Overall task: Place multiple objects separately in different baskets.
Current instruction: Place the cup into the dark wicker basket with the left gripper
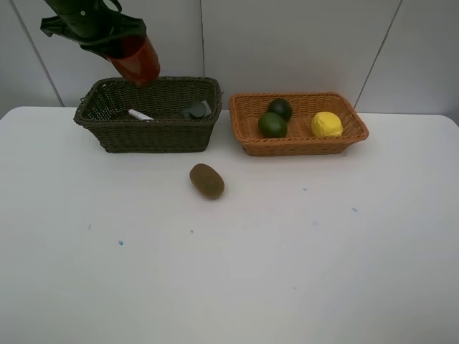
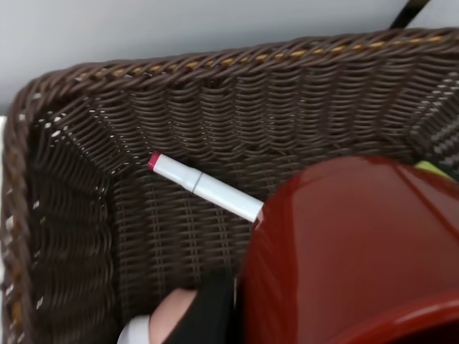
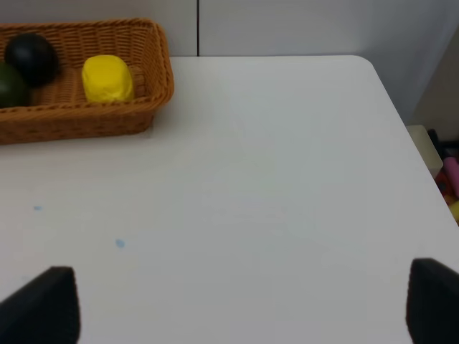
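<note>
I should use my left gripper to let go of the red cup on top of the white marker (image 1: 145, 102) (image 2: 259, 251) inside the dark olive-brown basket.
My left gripper (image 1: 118, 41) is shut on a red cup (image 1: 136, 61), holding it tilted above the back left of the dark olive-brown basket (image 1: 147, 136). In that basket lie a white marker (image 1: 140, 115) and a dark grey bottle (image 1: 195, 110). The left wrist view shows the red cup (image 2: 351, 251) over the white marker (image 2: 204, 188), with a pink spray bottle (image 2: 171, 315) partly hidden below. The orange-tan basket (image 1: 297, 147) holds a lime (image 1: 272, 125), a mangosteen (image 1: 280, 108) and a lemon (image 1: 326, 125). A brown kiwi (image 1: 206, 180) lies on the table. My right gripper (image 3: 237, 308) hangs open over bare table.
The white table (image 1: 287, 272) reaches to a grey wall behind both baskets. In the right wrist view the table's far right corner (image 3: 366, 64) shows, with coloured clutter (image 3: 448, 179) on the floor beyond it. The orange-tan basket (image 3: 154, 86) stands away from my right gripper.
</note>
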You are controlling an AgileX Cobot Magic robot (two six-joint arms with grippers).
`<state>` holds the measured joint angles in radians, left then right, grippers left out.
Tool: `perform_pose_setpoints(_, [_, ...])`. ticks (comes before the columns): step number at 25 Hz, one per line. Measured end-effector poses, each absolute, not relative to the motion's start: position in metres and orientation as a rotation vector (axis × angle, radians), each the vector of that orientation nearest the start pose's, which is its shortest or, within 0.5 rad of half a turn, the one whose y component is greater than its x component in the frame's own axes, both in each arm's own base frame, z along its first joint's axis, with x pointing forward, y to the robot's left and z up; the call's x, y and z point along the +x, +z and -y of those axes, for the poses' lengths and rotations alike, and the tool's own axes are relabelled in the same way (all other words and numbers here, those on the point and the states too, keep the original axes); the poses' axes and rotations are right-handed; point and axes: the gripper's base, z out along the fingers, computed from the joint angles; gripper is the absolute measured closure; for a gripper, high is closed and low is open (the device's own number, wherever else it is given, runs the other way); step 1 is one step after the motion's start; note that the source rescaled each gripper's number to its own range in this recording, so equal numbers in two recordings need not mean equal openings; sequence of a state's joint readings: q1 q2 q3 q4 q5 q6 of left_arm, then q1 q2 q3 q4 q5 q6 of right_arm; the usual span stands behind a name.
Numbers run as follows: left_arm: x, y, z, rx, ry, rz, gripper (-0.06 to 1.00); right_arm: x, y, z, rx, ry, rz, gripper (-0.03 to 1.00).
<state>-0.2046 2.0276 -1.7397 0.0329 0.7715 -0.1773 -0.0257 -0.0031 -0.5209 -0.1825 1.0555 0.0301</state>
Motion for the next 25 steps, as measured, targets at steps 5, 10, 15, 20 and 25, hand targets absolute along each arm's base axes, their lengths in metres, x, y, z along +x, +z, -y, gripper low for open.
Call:
perform_pose_setpoints(5, [0.476,0.213,0.094,0.051,-0.090,-2.628,0.94,-0.009,0.285,0.014,0.066,-0.214,-2.007,-0.03])
perform_pose_setpoints(10, [0.487,0.168,0.094,0.044,-0.063,-2.738,0.94,-0.009,0.285,0.014,0.066,-0.214,-2.007,-0.03])
perform_pose_setpoints(15, [0.490,0.164,0.094,0.038,-0.066,-2.730,0.94,-0.009,0.285,0.014,0.066,-0.214,-2.007,-0.03])
perform_pose_setpoints(20, [0.490,0.165,0.094,0.037,-0.067,-2.727,0.94,-0.009,0.285,0.014,0.066,-0.214,-2.007,-0.03])
perform_pose_setpoints(25, [0.490,0.165,0.094,0.043,-0.066,-2.728,0.94,-0.009,0.285,0.014,0.066,-0.214,-2.007,-0.03])
